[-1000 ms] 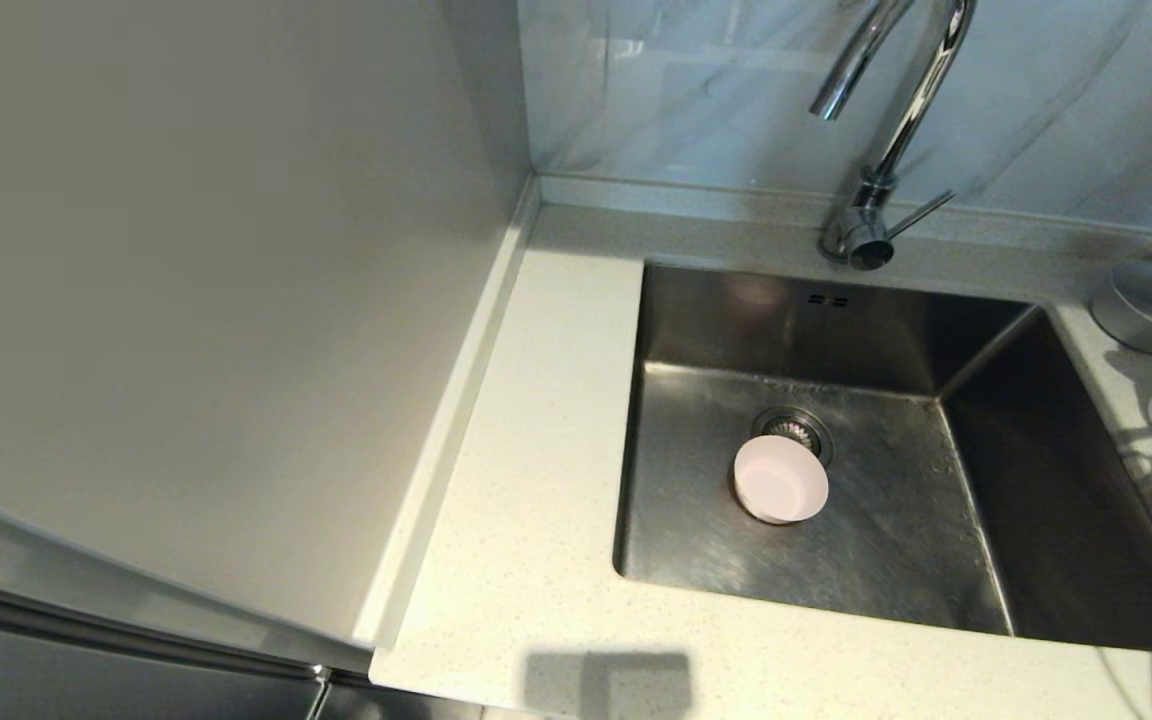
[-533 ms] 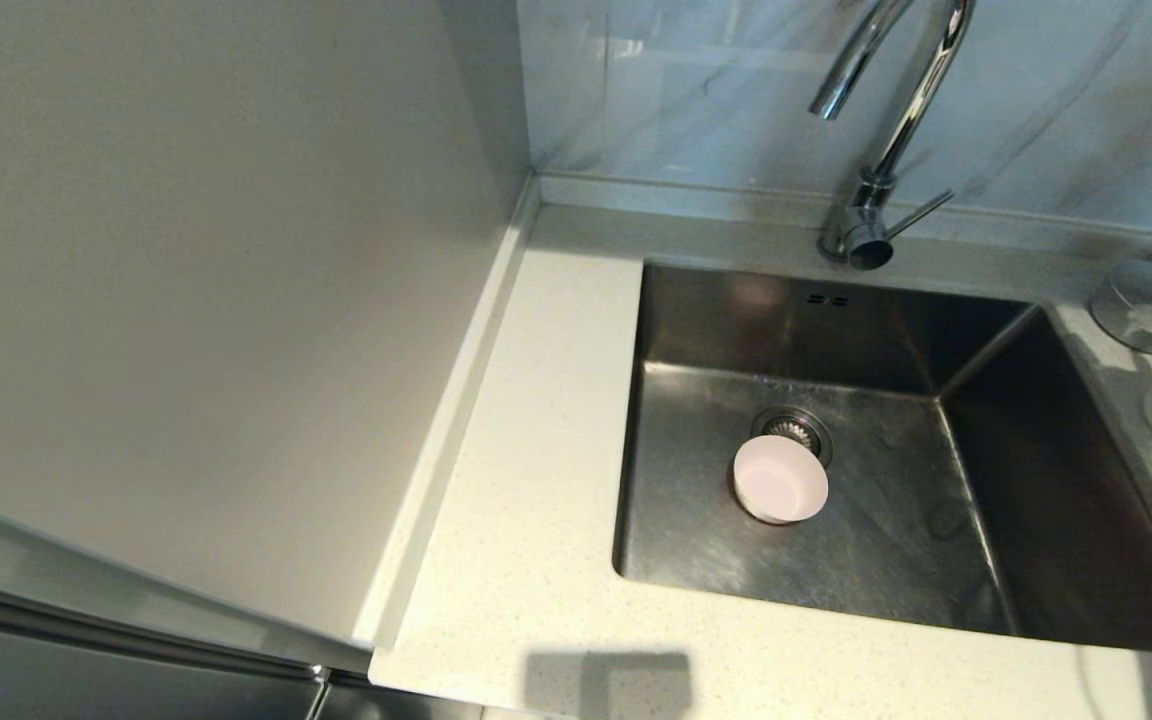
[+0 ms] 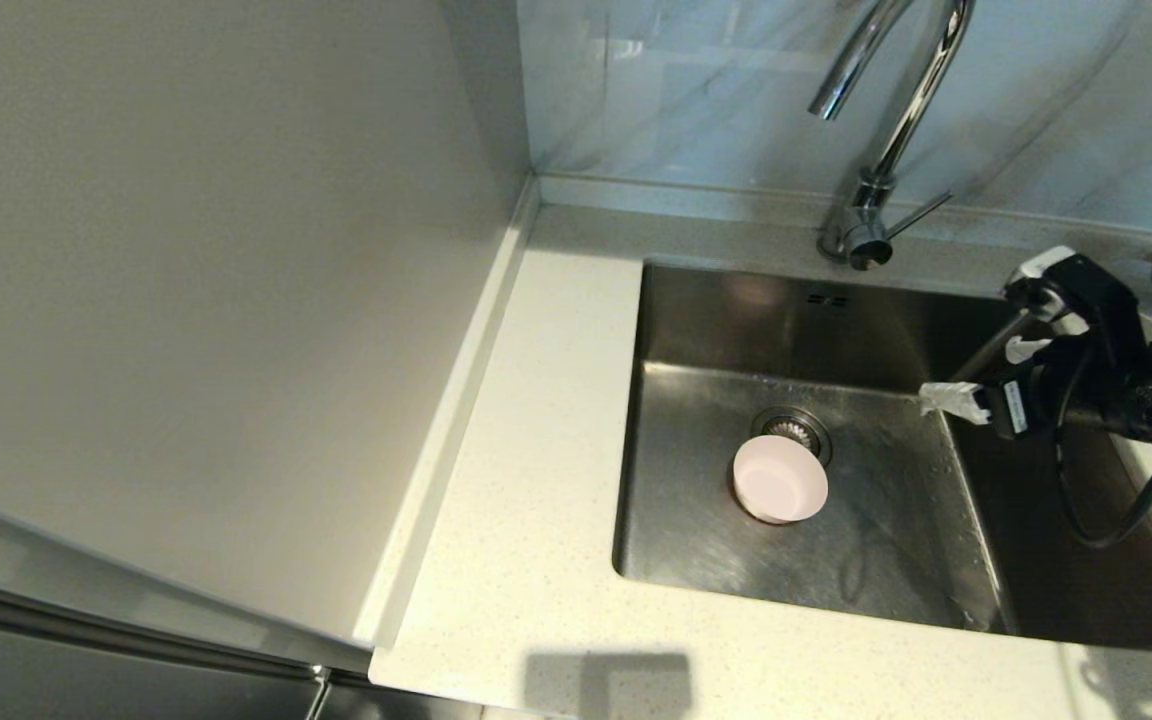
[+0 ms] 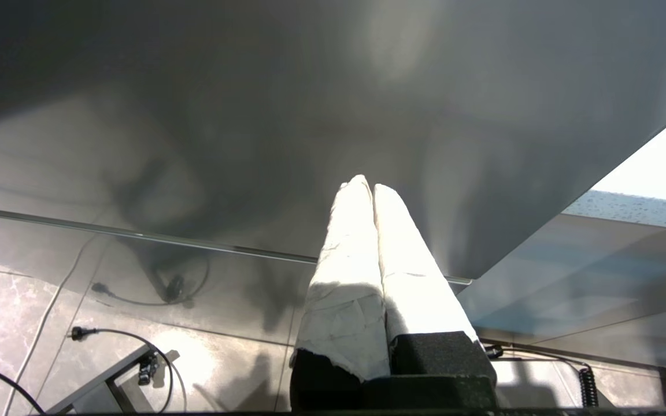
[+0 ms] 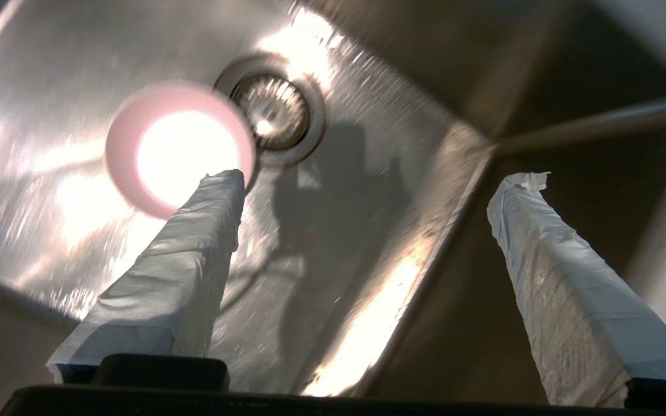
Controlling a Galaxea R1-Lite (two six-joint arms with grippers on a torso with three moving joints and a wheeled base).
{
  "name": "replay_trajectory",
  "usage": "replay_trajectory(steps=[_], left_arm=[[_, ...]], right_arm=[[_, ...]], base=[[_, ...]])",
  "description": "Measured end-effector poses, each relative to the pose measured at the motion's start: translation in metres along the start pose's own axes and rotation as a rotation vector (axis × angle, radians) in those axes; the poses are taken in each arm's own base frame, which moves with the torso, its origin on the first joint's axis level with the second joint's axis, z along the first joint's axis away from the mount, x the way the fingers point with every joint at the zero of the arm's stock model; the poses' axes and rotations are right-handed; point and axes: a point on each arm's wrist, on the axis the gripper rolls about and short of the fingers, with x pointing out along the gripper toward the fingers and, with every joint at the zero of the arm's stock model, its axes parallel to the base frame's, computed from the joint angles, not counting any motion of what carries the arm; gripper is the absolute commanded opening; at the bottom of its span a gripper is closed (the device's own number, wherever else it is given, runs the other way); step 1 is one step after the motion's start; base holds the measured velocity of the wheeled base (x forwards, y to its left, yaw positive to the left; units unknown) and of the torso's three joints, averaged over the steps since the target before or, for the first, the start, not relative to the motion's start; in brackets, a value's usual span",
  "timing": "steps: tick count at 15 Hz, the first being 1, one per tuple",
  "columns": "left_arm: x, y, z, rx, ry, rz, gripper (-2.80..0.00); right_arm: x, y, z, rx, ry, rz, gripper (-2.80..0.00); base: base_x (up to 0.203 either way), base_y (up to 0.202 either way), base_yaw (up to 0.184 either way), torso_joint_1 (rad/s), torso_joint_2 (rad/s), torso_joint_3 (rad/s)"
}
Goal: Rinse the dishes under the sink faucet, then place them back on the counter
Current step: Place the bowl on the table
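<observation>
Next, I move my right gripper to the pink bowl's rim [image 3: 825,478] [image 5: 254,159], on the side of the bowl toward my right arm, beside the drain, and close it there.
One of the dishes, a pale pink bowl [image 3: 779,480], sits upright on the floor of the sink [image 3: 886,545], just in front of the strainer drain [image 3: 794,428]. The right wrist view also catches the pink bowl [image 5: 177,144] beside the drain [image 5: 275,110]. My right gripper [image 3: 981,375] reaches in from the right over the sink's right side, above and to the right of the bowl. It is open [image 5: 376,185], its taped fingers wide apart and empty. The sink faucet [image 3: 886,130] stands behind the basin, and no water is running. My left gripper [image 4: 367,185] is shut and empty, parked low beside a cabinet front.
The speckled counter [image 3: 556,400] runs along the left and front of the sink, with a raised rim against the beige wall panel [image 3: 186,250]. The faucet's side lever [image 3: 921,213] points right. My right arm and its cable [image 3: 1126,480] cover the counter to the right of the sink.
My right arm has come in from the right edge and out over the sink, hiding the two bowls on the right counter. The pink bowl has not moved.
</observation>
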Motion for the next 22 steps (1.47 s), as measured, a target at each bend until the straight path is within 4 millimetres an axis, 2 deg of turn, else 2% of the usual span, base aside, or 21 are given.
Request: replay_trajectory(steps=[3, 7, 10, 14, 18, 22], left_arm=[[0.0, 0.0, 0.0, 0.0, 0.0, 0.0, -2.8], [0.0, 0.0, 0.0, 0.0, 0.0, 0.0, -2.8], [0.0, 0.0, 0.0, 0.0, 0.0, 0.0, -2.8], [0.0, 0.0, 0.0, 0.0, 0.0, 0.0, -2.8], [0.0, 0.0, 0.0, 0.0, 0.0, 0.0, -2.8], [0.0, 0.0, 0.0, 0.0, -0.001, 0.0, -2.8]], right_arm=[[0.029, 0.016, -0.014, -0.016, 0.065, 0.025, 0.0], [0.078, 0.032, -0.03, -0.031, 0.035, 0.001, 0.0], [0.105, 0.042, -0.05, -0.074, 0.041, 0.005, 0.0], [0.118, 0.06, -0.075, -0.118, 0.119, 0.064, 0.0], [0.122, 0.081, -0.084, -0.141, 0.15, 0.119, 0.0], [0.131, 0.091, -0.09, -0.151, 0.167, 0.142, 0.0]], base=[[0.0, 0.0, 0.0, 0.0, 0.0, 0.0], [0.0, 0.0, 0.0, 0.0, 0.0, 0.0], [0.0, 0.0, 0.0, 0.0, 0.0, 0.0], [0.0, 0.0, 0.0, 0.0, 0.0, 0.0], [0.0, 0.0, 0.0, 0.0, 0.0, 0.0], [0.0, 0.0, 0.0, 0.0, 0.0, 0.0]])
